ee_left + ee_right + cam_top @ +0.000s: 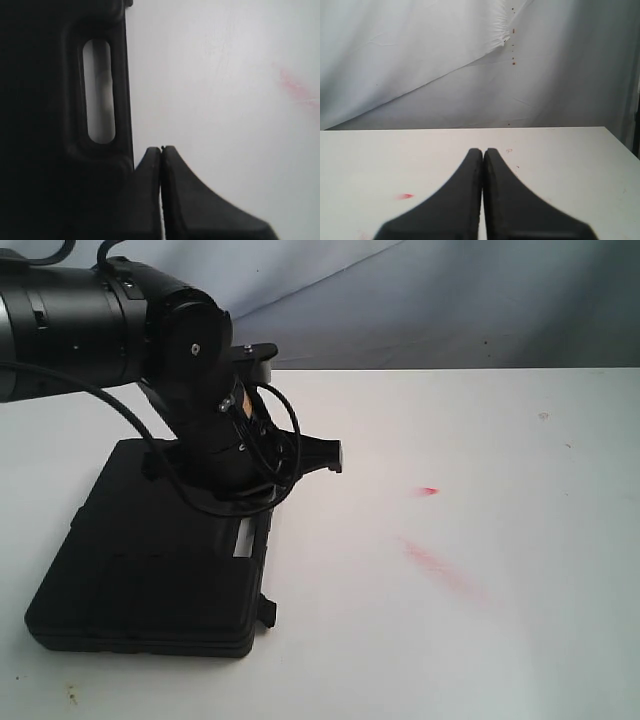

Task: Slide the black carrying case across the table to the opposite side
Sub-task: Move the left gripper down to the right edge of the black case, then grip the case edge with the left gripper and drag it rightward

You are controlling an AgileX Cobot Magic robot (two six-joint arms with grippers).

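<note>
Next, my left gripper should move down over the middle of the black carrying case's handle [262, 526] [120, 92], with one finger in the handle slot, and close around the handle there.
The black carrying case [150, 580] lies flat at the left of the white table [480, 620]. My left arm [200, 390] leans down over the case's far right part, hiding its own fingertips in the exterior view. In the left wrist view, my left gripper [161, 149] is shut and empty, with its tips right beside the edge of the case [40, 125], near the handle slot [98, 90]. Whether they touch it I cannot tell. My right gripper [483, 150] is shut and empty above bare table [560, 160]. It is out of the exterior view.
Red smudges [440, 565] and a small red mark [428, 490] lie on the tabletop right of the case. A pale draped cloth [450, 300] hangs behind the table's far edge. The table's right edge [620, 145] shows in the right wrist view.
</note>
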